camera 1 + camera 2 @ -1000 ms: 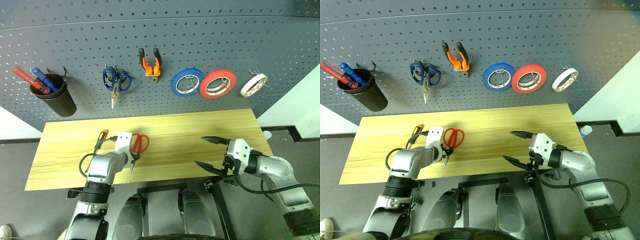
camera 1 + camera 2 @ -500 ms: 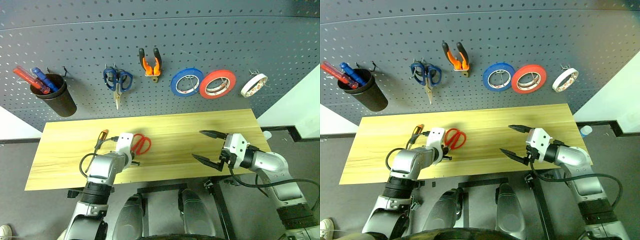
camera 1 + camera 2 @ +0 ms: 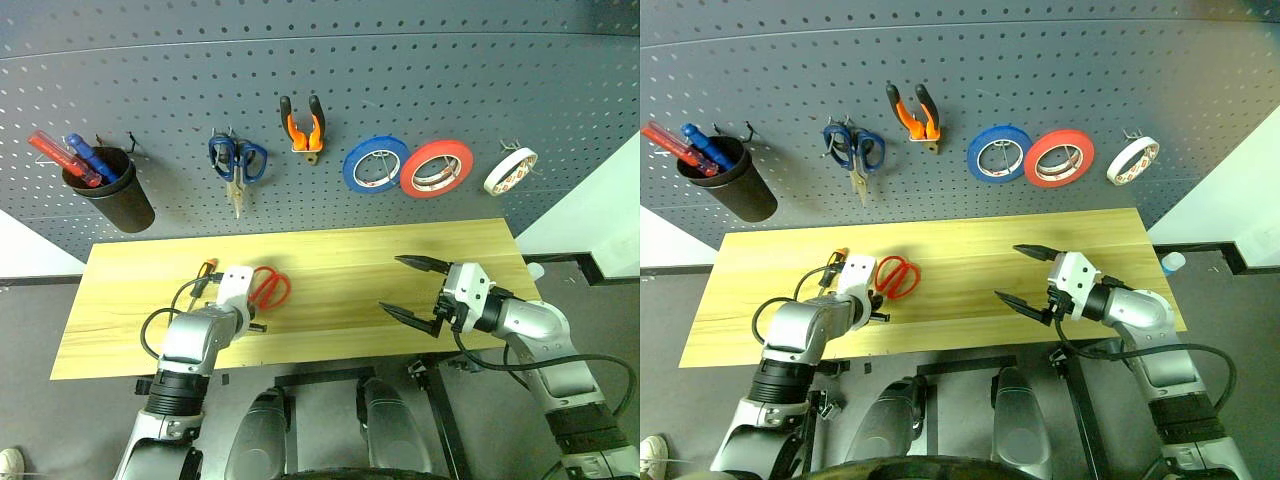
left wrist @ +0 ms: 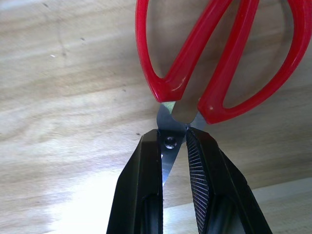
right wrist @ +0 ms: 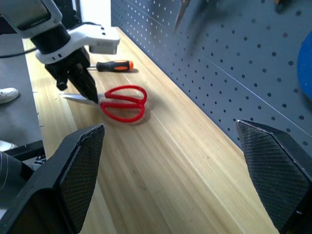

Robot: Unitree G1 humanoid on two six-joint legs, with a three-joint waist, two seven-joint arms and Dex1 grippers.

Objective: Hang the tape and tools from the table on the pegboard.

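Next, I hang the red-handled scissors with my left gripper against the blue-handled scissors (image 3: 213,169), on their side facing the black cup.
The red-handled scissors (image 3: 268,287) lie on the left part of the table (image 3: 340,250). My left gripper (image 4: 173,141) is shut on their blades just behind the pivot, with the handles pointing toward the pegboard (image 3: 450,80). The orange-and-black screwdriver (image 3: 205,271) lies just left of that gripper, partly hidden by its cable. My right gripper (image 3: 393,285) hovers open over the table's right part, holding nothing. The orange-and-black pliers (image 3: 301,125) and the whitish tape (image 3: 510,170) hang on the pegboard.
Also on the pegboard are blue-handled scissors (image 3: 237,160), a blue roll (image 3: 375,165), a red-orange roll (image 3: 436,168) and a black cup (image 3: 112,192) holding red and blue tools. The wood between the two grippers is bare.
My left gripper has shut on the scissors' blades, and the scissors have shifted slightly left with it. The right gripper has stayed open and has hardly moved.
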